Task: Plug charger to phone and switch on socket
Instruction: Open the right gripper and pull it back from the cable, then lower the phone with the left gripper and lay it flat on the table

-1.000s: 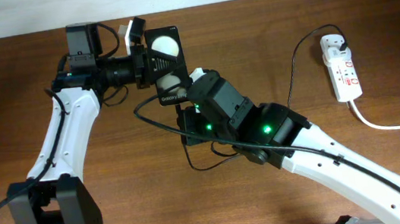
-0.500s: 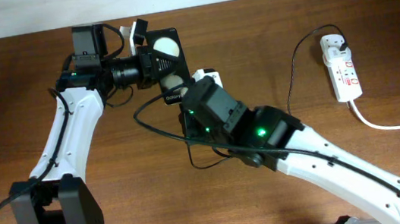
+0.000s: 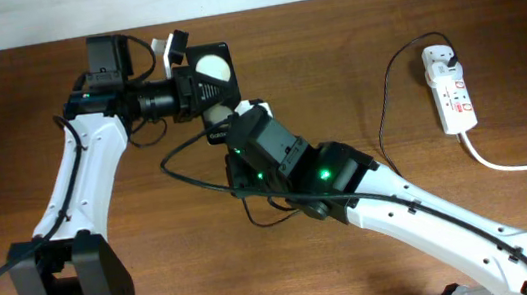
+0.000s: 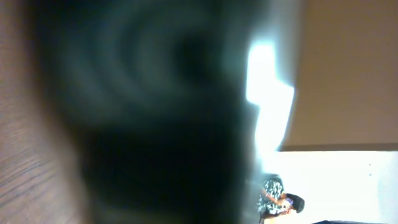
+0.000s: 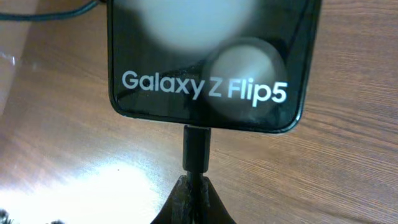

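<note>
Next, my left gripper releases the black phone flat on the wooden table, well away from my right gripper (image 3: pixel 251 139).
The black phone (image 3: pixel 216 68), with white discs on its back, is held flat above the table by my left gripper (image 3: pixel 191 79), which is shut on its left side. In the right wrist view the phone (image 5: pixel 205 81) reads "Galaxy Z Flip5". My right gripper (image 5: pixel 196 198) is shut on the charger cable just behind its plug tip (image 5: pixel 197 148), which meets the phone's bottom edge. The charger cable (image 3: pixel 383 113) runs to the white adapter (image 3: pixel 440 57) in the socket (image 3: pixel 454 99) at the right. The left wrist view is blurred and dark.
The socket's thick white cord (image 3: pixel 523 165) runs off to the right edge. A loop of black cable (image 3: pixel 175 150) lies on the wooden table (image 3: pixel 428 6) under my right arm. A pale wall borders the far edge.
My right gripper has moved down and slightly left with the plug toward the phone's bottom edge. My left gripper has shifted the phone slightly left.
</note>
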Robot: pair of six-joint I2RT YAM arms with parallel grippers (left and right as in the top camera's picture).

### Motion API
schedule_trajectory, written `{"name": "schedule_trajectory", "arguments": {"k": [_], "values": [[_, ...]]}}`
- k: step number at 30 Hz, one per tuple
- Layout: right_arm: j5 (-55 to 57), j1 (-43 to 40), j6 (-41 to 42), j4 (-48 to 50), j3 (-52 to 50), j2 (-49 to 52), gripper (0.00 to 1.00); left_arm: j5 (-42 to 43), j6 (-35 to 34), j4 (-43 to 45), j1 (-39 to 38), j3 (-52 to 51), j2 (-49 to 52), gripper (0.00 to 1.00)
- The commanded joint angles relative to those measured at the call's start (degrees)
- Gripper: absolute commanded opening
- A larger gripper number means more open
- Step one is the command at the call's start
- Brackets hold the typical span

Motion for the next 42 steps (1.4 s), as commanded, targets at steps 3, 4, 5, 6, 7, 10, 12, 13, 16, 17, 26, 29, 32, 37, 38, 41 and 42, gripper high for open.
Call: {"name": "schedule_trajectory", "arguments": {"k": [3,4,5,6,7,10,12,13,16,17,26,29,32,37,38,41,42], "values": [[8.15,-3.08,-5.09,5.2,5.64,-0.11,0.04,8.48,9.51,-10.12,-2.14,-1.25,-0.09,0.0],[8.09,-3.13,-5.07,4.66,5.64,-0.33,0.04,8.81,9.55,-10.08,-2.14,-1.25,-0.09,0.0],[7.8,-3.1,-5.07,3.1,5.66,-1.33,0.11,7.5,9.7,-9.57,-2.05,-1.25,-0.09,0.0],[7.69,-3.13,-5.07,1.49,5.73,-2.4,0.18,4.92,9.68,-9.18,-1.88,-1.25,-0.09,0.0],[7.98,-3.13,-5.18,-1.2,5.77,-4.33,0.28,3.3,9.66,-9.2,-1.86,-1.25,-0.09,0.0],[10.08,-3.13,-5.31,-12.92,5.79,-13.42,0.47,-0.7,11.56,-7.02,-1.88,-1.25,-0.09,0.0],[11.21,-3.13,-5.29,-21.46,5.79,-20.98,0.61,-0.7,15.76,-5.97,-2.21,-1.25,-0.09,0.0],[12.74,-3.13,-5.29,-24.61,5.79,-24.5,0.65,-0.7,17.64,-5.73,-2.71,-1.25,-0.09,0.0],[14.14,-3.13,-5.22,-32.41,5.79,-37.24,0.91,-20.7,14.23,-0.66,-7.72,-1.25,-0.07,0.0],[14.14,-3.13,-5.22,-33.92,5.79,-39.8,0.94,-24.61,13.79,1.05,-9.88,-1.25,0.37,0.0],[13.9,-3.13,-5.05,-43.54,5.73,-44.09,0.99,-24.28,-1.38,15.45,-12.04,-1.25,21.09,0.02],[13.9,-3.13,-5.05,-44.17,5.73,-44.09,0.99,-26.95,-1.33,14.99,-11.87,-1.25,23.54,0.05],[13.9,-3.13,-5.05,-44.17,5.73,-44.09,0.99,-27.28,-1.36,14.29,-12.04,-1.25,26.95,0.06],[13.9,-3.13,-5.05,-44.17,5.73,-44.09,0.99,-29.88,-1.31,12.24,-12.15,-1.25,29.88,0.1],[13.9,-3.13,-5.05,-44.17,5.73,-44.09,0.99,-31.12,-1.31,12.13,-12.15,-1.25,29.88,0.1],[13.9,-3.13,-5.05,-44.17,5.73,-44.09,0.99,-37.57,-1.33,10.64,-12.15,-1.25,29.88,0.14],[13.9,-3.13,-5.05,-44.17,5.73,-44.09,0.99,-38.69,-1.36,10.45,-12.15,-1.25,29.88,0.15]]}}
